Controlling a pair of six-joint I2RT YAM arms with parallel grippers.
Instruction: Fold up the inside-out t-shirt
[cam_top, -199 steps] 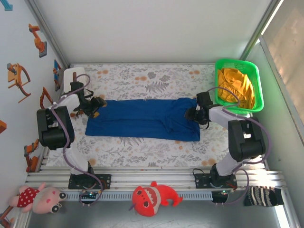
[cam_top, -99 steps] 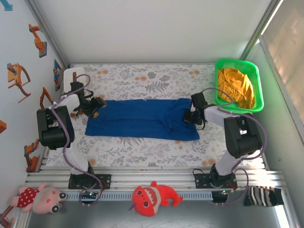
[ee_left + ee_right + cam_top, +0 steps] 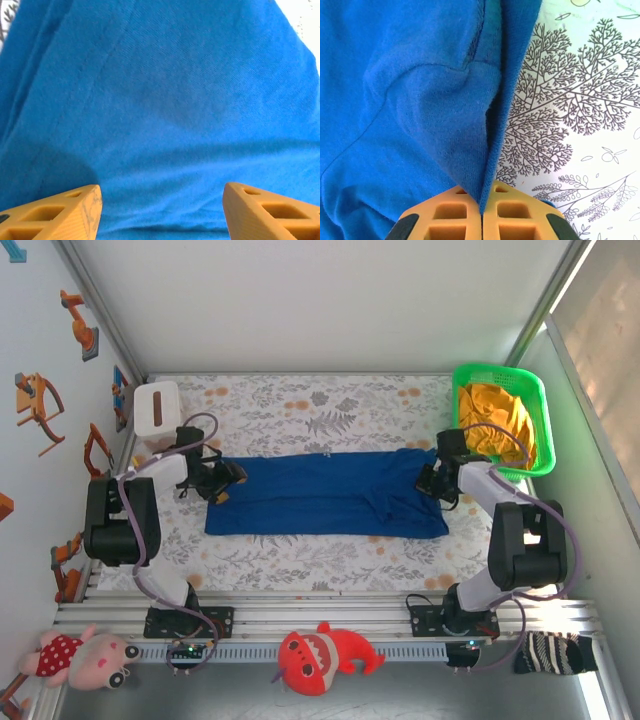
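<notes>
My right gripper is going to release the raised fold on the blue cloth [image 3: 240, 486]. It will do so next to my left gripper.
The inside-out t-shirt [image 3: 330, 495] lies as a long royal-blue strip across the flowered table [image 3: 300, 405]. My right gripper [image 3: 432, 483] is at the strip's right end. In the right wrist view it [image 3: 482, 202] is shut on a raised fold of the t-shirt's edge [image 3: 492, 145], which stands up between the orange fingers [image 3: 445, 215]. My left gripper [image 3: 226, 478] sits over the strip's left end. In the left wrist view it [image 3: 160, 202] is open. Its two orange fingertips [image 3: 60, 212] stand wide apart just above flat blue t-shirt cloth [image 3: 165, 100].
A green basket [image 3: 535, 400] holding an orange-yellow garment [image 3: 497, 425] stands at the back right, close to the right arm. A white tissue box [image 3: 156, 408] sits at the back left. A red plush [image 3: 320, 653] and a pink doll [image 3: 85, 658] lie on the front rail.
The right gripper has shut on the t-shirt's right edge and pulled it rightward. The whole strip slid right, and the left gripper moved right with it, uncovering the tissue box.
</notes>
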